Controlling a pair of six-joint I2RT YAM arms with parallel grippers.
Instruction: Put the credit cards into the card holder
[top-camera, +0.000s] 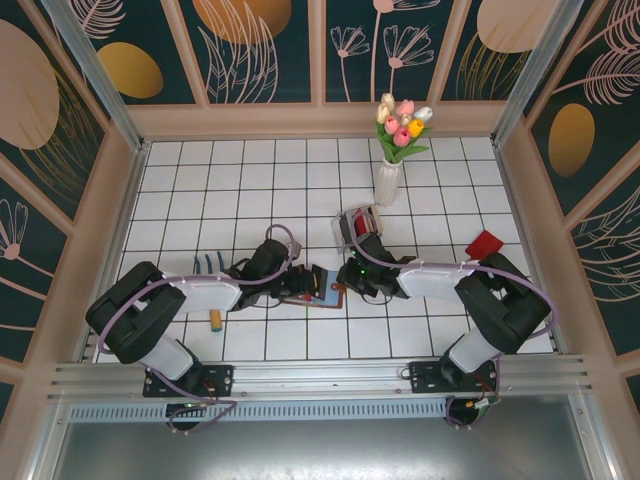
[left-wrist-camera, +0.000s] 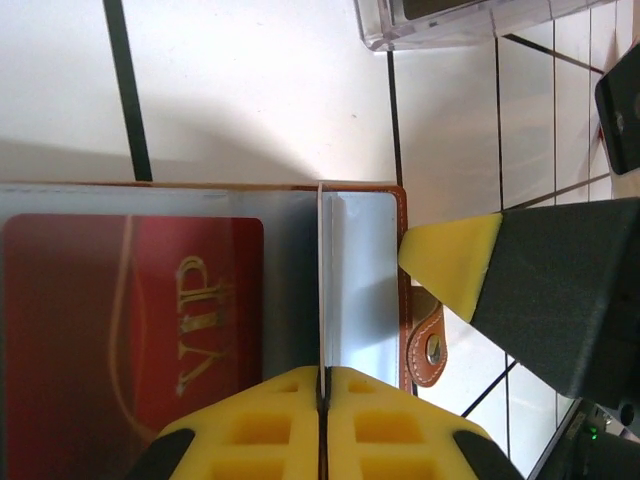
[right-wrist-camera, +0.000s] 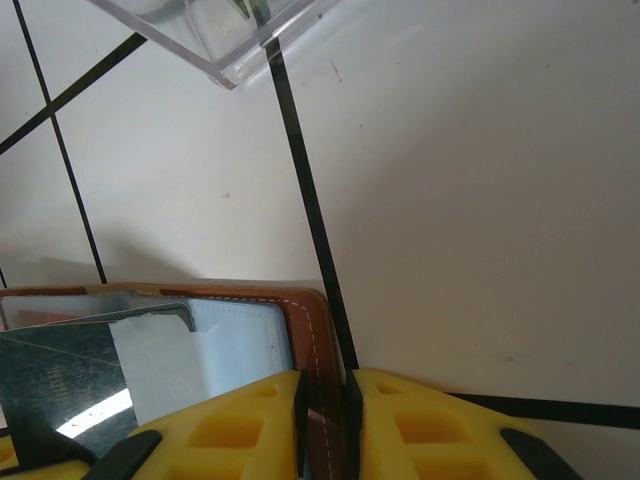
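Observation:
The dark credit card sits only partway in its pocket, so my left gripper, already holding the credit card's exposed end (right-wrist-camera: 52, 382), should push it deeper while my right gripper steadies the card holder's rim.
The brown leather card holder (top-camera: 318, 291) lies open on the tiles between my two grippers. My left gripper (left-wrist-camera: 323, 385) is shut on the exposed end of a dark credit card, seen edge-on. A red credit card (left-wrist-camera: 130, 320) marked VIP sits behind the clear pocket to the left of that dark credit card. The clasp tab (left-wrist-camera: 428, 345) hangs at the holder's right edge. My right gripper (right-wrist-camera: 325, 390) is part open over the holder's brown leather rim (right-wrist-camera: 312, 330). The dark credit card (right-wrist-camera: 60, 375) sits partway in the holder's right pocket.
A clear plastic box (top-camera: 352, 228) with cards in it stands just behind the holder, in front of a white vase of tulips (top-camera: 392, 170). A flat red piece (top-camera: 483, 244) lies at the right, a blue tool (top-camera: 207, 263) and a wooden handle (top-camera: 215, 320) at the left.

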